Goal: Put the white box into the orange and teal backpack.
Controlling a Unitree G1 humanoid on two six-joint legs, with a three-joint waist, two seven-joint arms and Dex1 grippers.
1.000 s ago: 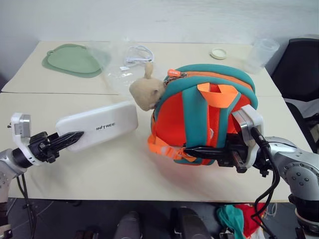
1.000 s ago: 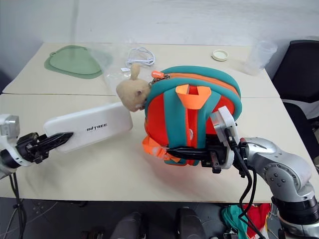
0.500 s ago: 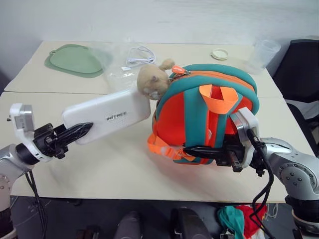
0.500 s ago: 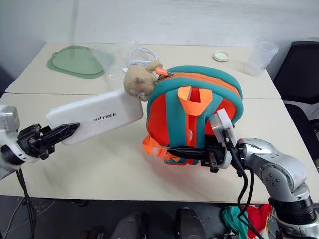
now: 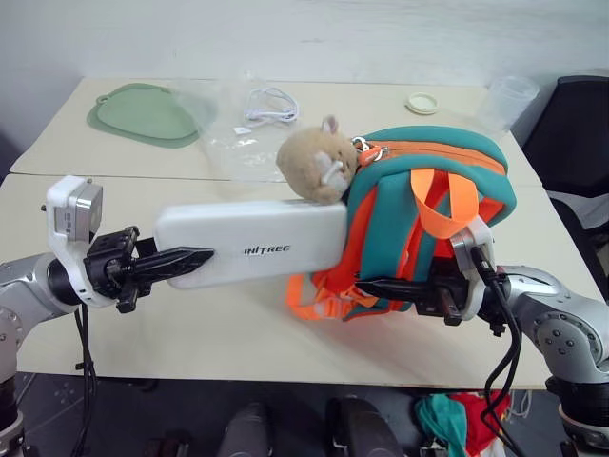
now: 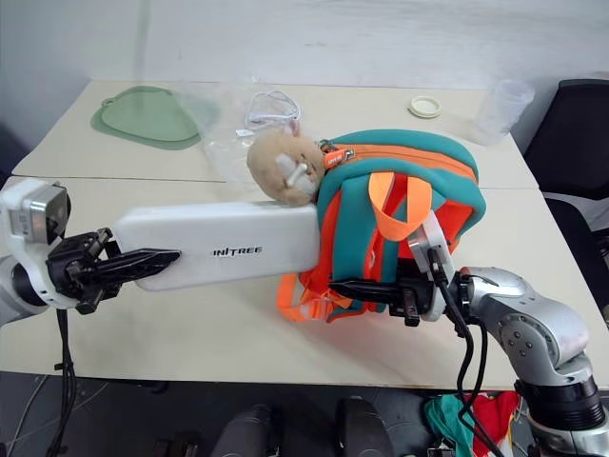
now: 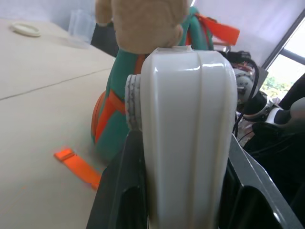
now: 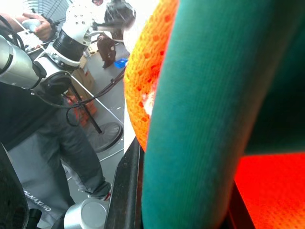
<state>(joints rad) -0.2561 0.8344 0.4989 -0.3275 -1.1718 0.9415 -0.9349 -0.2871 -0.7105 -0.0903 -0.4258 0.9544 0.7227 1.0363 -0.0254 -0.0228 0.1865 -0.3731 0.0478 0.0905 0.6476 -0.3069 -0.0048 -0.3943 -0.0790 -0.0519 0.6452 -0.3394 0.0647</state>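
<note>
My left gripper is to let go of the white box deep inside the backpack (image 5: 400, 217), behind the open side of the backpack, under the plush toy.
The white box (image 5: 257, 252) is held level above the table, my left gripper (image 5: 195, 259) shut on its near end. In the left wrist view the box (image 7: 188, 133) stands between both black fingers (image 7: 121, 191). Its far end presses into the side of the orange and teal backpack (image 5: 428, 205), just under a tan plush toy (image 5: 314, 173) that hangs at the zipper. The backpack leans to the right. My right gripper (image 5: 369, 285) is shut on a teal shoulder strap (image 8: 200, 119) low on the backpack's front.
At the table's far side lie a green mat (image 5: 143, 114), a clear plastic bag with a white cable (image 5: 257, 107), a small lid (image 5: 419, 103) and a clear cup (image 5: 504, 100). A black chair (image 5: 571, 124) stands at the right. In the right wrist view a person (image 8: 47, 119) stands on my side of the table.
My left gripper has lifted the white box and carried it right, into the backpack's side. The plush toy rode up and the backpack tipped to the right. The right gripper kept still.
</note>
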